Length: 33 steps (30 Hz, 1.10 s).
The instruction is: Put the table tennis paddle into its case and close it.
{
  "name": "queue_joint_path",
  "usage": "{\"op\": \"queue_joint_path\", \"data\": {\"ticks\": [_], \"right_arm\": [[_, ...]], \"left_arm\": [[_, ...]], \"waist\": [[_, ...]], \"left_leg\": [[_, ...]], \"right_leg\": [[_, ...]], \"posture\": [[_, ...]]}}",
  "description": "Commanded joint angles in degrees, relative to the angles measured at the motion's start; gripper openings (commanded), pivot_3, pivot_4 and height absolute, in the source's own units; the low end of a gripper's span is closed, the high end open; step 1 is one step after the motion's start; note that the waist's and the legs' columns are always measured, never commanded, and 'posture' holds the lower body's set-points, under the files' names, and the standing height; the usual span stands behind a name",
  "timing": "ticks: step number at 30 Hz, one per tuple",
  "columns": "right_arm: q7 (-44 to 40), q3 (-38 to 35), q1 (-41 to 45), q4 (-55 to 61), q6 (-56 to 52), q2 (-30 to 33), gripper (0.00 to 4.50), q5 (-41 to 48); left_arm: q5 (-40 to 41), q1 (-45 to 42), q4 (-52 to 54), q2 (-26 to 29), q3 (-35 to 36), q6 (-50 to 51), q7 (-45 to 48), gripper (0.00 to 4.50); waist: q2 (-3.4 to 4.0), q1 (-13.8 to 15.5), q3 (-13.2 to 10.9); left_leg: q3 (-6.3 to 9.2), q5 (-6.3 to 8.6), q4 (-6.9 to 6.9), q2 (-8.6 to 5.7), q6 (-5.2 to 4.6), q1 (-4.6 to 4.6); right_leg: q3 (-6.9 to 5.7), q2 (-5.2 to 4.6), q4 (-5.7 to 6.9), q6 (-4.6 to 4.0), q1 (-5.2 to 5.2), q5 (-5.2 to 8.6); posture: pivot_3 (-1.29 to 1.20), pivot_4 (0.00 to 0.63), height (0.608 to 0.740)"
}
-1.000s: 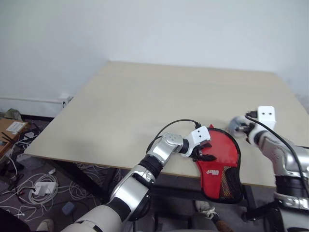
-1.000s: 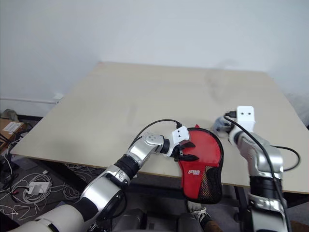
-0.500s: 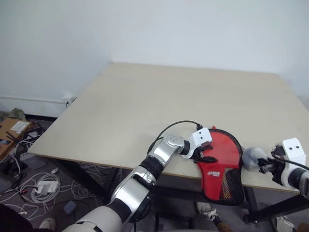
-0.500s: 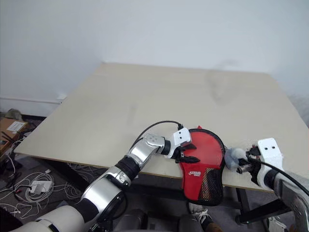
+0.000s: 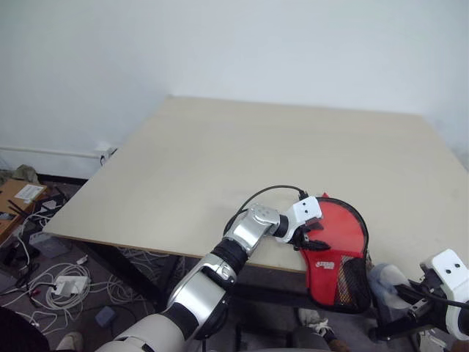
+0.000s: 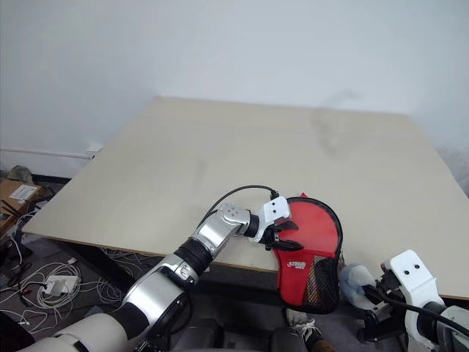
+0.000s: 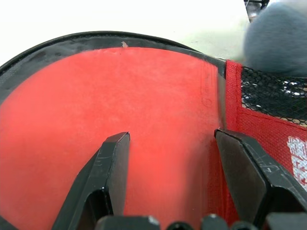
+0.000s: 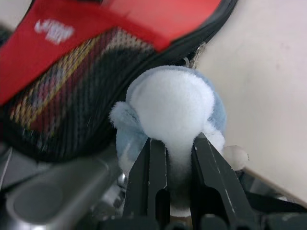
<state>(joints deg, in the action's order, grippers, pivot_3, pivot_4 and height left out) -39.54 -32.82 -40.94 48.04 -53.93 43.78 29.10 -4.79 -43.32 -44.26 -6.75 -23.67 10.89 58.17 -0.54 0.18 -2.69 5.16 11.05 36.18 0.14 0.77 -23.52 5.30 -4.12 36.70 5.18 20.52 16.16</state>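
My right gripper will release the plush toy, hanging free, just below the black mesh end of the case (image 5: pixel 359 333).
The case (image 5: pixel 326 264), with a red logo panel, black mesh and a black zip rim, lies at the table's front edge and hangs partly over it. Inside the rim shows the round red face of the table tennis paddle (image 5: pixel 342 226); its handle is hidden. My left gripper (image 5: pixel 314 236) rests on that red face (image 7: pixel 168 96), open, with both fingers spread flat. My right gripper (image 5: pixel 410 297) is off the table's front edge, right of the case. It is shut on a fluffy blue-and-white plush toy (image 8: pixel 172 103) that hangs by the case's rim.
The pale wooden table (image 5: pixel 256 154) stretches far behind the case, against a white wall. On the floor to the left lie tangled cables with a power strip (image 5: pixel 58 282) and a cardboard box (image 5: pixel 18 194).
My right gripper has drawn back toward me with the plush toy, from over the table beside the case to past the front edge. The left gripper and the case have stayed put.
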Motion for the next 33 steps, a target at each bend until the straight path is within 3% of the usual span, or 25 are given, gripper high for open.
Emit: {"op": "queue_joint_path", "data": {"ticks": [1, 8, 11, 20, 28, 33], "right_arm": [[-4.75, -2.21, -5.45, 3.12, 4.02, 1.18, 0.1, -1.37], [-13.12, -8.45, -15.5, 2.28, 12.75, 0.21, 0.1, -4.02], [-17.5, -10.6, -19.13, 6.94, 14.32, -1.27, 0.1, -0.56], [-20.66, -2.16, -30.74, 10.35, 23.06, -5.26, 0.09, -7.1], [-15.86, 8.63, -28.39, 11.96, 26.64, -4.43, 0.09, -7.48], [-9.72, 9.04, -22.85, 11.21, 18.23, -3.97, 0.09, -7.35]], "left_arm": [[-1.77, 1.82, -2.22, 0.03, -3.05, 2.84, 1.62, 2.94], [-2.03, 1.57, -2.95, -0.13, -3.48, 2.75, 2.01, 2.94], [-2.11, 1.36, -3.8, -0.45, -3.83, 2.61, 2.8, 2.94], [-2.48, 1.36, -4.22, -0.69, -4.29, 2.5, 3.44, 2.94], [-2.49, 1.03, -4.48, -0.8, -4.4, 2.42, 3.57, 2.94], [-2.41, 0.55, -5.09, -0.96, -4.07, 2.21, 3.17, 2.94]], "waist": [[-0.03, 0.02, 0.02], [-0.15, 0.02, 0.09], [-0.14, 0.07, 0.11], [-0.35, 0.02, 0.26], [-0.4, 0.07, 0.31], [-0.44, 0.1, 0.31]], "left_leg": [[0.01, 0.01, 0.0, 0.0, 0.01, -0.01], [0.0, 0.11, 0.06, -0.04, 0.02, -0.01], [0.02, 0.12, 0.04, -0.11, 0.03, -0.03], [-0.02, 0.23, 0.01, -0.36, -0.08, -0.05], [0.1, 0.28, -0.01, -0.35, -0.1, -0.07], [0.12, 0.28, 0.0, -0.35, -0.1, -0.07]], "right_leg": [[-0.01, -0.01, -0.01, 0.01, -0.01, 0.01], [-0.08, -0.13, -0.07, 0.08, -0.07, 0.06], [-0.18, -0.26, -0.09, 0.12, -0.08, 0.09], [-0.44, -0.8, -0.13, 0.29, -0.2, 0.27], [-0.58, -0.85, -0.17, 0.23, -0.25, 0.32], [-0.63, -0.86, -0.17, 0.23, -0.28, 0.32]], "posture": [[0.0, 0.0, 0.74], [0.0, 0.0, 0.74], [0.0, 0.0, 0.74], [0.0, 0.0, 0.74], [0.0, 0.0, 0.74], [0.0, 0.0, 0.74]]}}
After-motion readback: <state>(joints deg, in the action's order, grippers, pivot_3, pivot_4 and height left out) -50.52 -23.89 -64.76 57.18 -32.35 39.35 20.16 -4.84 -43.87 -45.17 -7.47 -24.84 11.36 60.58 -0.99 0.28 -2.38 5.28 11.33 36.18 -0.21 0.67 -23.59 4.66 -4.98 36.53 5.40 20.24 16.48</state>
